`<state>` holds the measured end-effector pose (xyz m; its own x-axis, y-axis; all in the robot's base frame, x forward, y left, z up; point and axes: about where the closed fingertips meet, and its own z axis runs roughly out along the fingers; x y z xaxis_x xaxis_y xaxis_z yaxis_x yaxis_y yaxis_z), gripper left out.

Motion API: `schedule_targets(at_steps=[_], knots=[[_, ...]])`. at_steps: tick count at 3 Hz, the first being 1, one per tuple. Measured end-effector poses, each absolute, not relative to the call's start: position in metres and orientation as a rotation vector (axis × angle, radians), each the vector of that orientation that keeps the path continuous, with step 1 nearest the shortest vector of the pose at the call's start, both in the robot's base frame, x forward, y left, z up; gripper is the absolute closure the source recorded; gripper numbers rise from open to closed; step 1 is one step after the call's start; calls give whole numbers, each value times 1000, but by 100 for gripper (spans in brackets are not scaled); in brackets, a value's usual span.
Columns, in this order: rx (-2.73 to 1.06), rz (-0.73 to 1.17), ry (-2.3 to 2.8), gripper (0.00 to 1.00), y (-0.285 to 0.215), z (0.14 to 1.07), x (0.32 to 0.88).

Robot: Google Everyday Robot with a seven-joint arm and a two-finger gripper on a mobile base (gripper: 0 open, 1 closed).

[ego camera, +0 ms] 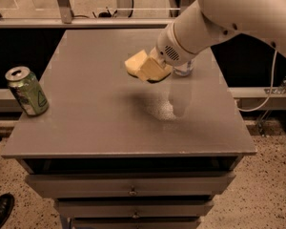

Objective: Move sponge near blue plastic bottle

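Note:
Next, I let the sponge go on the grey table [192, 78], just in front of the base of the plastic bottle. The sponge is now held above the table.
My gripper [150, 70] hangs over the middle of the grey table top [100, 109] and is shut on the pale-yellow sponge [135, 62], held above the surface. The clear plastic bottle [183, 69] stands just right of the gripper; only its clear base shows, the rest is hidden behind my white arm. The sponge is a short way left of the bottle's base and casts a shadow on the table below.
A green drink can [27, 91] stands upright at the table's left edge. The table is a cabinet with drawers [131, 190] at the front. A cable [267, 92] hangs at the right. A dark shoe [0, 209] is on the floor at lower left.

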<state>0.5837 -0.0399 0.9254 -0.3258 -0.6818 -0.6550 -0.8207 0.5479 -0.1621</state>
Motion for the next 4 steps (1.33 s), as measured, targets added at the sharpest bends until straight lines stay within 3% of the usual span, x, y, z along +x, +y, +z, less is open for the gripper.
schedule_targets(at_steps=[2, 4], knots=[[-1178, 237, 2159, 100, -73, 909, 551], [-1053, 188, 2235, 100, -121, 863, 569]])
